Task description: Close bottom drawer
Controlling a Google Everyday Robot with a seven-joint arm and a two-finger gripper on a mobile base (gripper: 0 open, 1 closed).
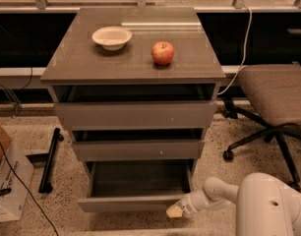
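Note:
Next, my gripper lets go of the bottom drawer once I have its front pushed back into the cabinet (139, 178) beneath the middle drawer.
The bottom drawer (131, 202) is the lowest of three grey-brown drawers in the cabinet. It stands partly pulled out, and its shallow grey box is empty. My gripper (175, 211) is at the right end of the drawer's flat front, at floor level, with its yellowish tip touching or almost touching the front. My white arm (224, 193) reaches in from the lower right.
The middle drawer (138, 149) and top drawer (135, 114) are shut. A white bowl (111, 37) and a red apple (163, 52) are on the cabinet top (81, 63). An office chair (273, 102) stands right. A cardboard box (8, 181) and black bar (48, 160) lie left.

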